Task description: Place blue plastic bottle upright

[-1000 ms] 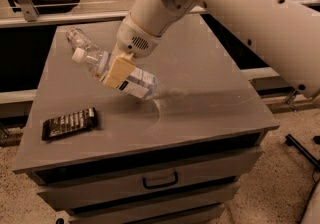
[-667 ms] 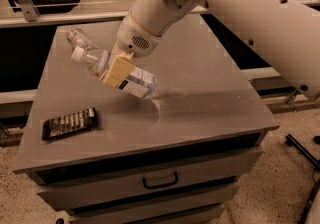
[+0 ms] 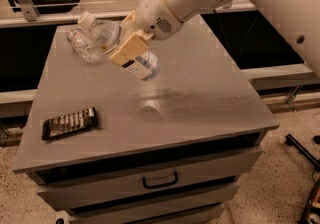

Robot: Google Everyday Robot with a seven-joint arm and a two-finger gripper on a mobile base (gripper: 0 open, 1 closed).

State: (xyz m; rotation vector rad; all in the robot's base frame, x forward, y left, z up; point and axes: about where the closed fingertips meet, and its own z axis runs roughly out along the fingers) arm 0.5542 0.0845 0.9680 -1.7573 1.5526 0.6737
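Observation:
The robot's gripper should release the plastic bottle, which hangs tilted above the table top, upright on the grey table top's open middle [image 3: 151, 99], next to the dark snack packet.
The plastic bottle [image 3: 141, 64] is clear with a white cap [image 3: 87, 18] and a pale label with dark print. It hangs tilted in the air above the back left of the grey table top [image 3: 200, 93], with the cap end up to the left and the base down to the right. My gripper [image 3: 128, 48], with tan fingers [image 3: 131, 45], is shut around the bottle's middle. The white arm reaches in from the upper right.
A smaller clear bottle without a label [image 3: 82, 44] lies on the table behind the held bottle. A dark snack packet [image 3: 69, 122] lies near the front left edge. The table is a cabinet with drawers [image 3: 160, 180] below. Floor drops away at the right.
My gripper has lifted the bottle higher and slightly to the right, with the cap end raised. The small bottle and the packet have not moved.

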